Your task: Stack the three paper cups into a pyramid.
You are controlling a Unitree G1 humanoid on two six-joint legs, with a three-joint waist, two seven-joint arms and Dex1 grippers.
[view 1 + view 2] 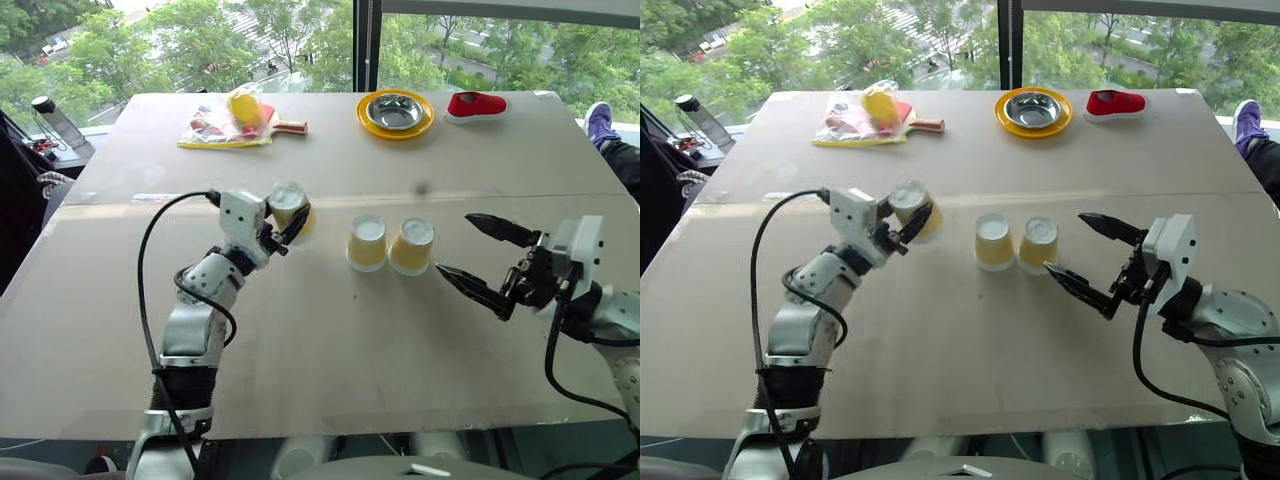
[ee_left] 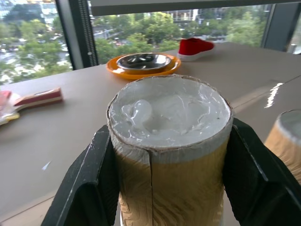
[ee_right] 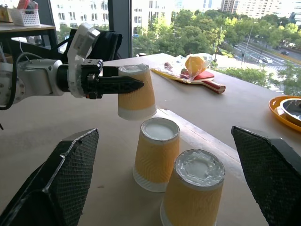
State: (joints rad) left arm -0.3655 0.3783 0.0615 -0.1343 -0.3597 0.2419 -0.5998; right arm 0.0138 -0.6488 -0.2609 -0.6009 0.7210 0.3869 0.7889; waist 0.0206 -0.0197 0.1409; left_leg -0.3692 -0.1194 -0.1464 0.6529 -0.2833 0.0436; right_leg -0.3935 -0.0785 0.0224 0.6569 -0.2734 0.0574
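Observation:
Next, I let go of the paper cup in my left gripper across the white tops of the two (image 1: 393, 230) touching paper cups.
My left gripper (image 1: 287, 226) is shut on one paper cup (image 1: 288, 198), yellow-tan with a white base facing up. It holds the cup (image 3: 136, 92) upside down, lifted off the table, to the left of the other two. In the left wrist view its black fingers (image 2: 89, 188) press on both sides of that cup (image 2: 169, 141). The other two paper cups (image 1: 367, 243) (image 1: 411, 247) stand upside down side by side on the table's middle, touching. Just right of them, my right gripper (image 1: 454, 243) is open and holds nothing, its fingers (image 3: 61, 179) pointing at the pair.
A yellow plate with a steel bowl (image 1: 396, 113) and a red object (image 1: 476, 104) sit at the table's far edge. A paddle and a plastic bag (image 1: 235, 122) lie at the far left. A bottle (image 1: 58, 120) stands off the table's left corner.

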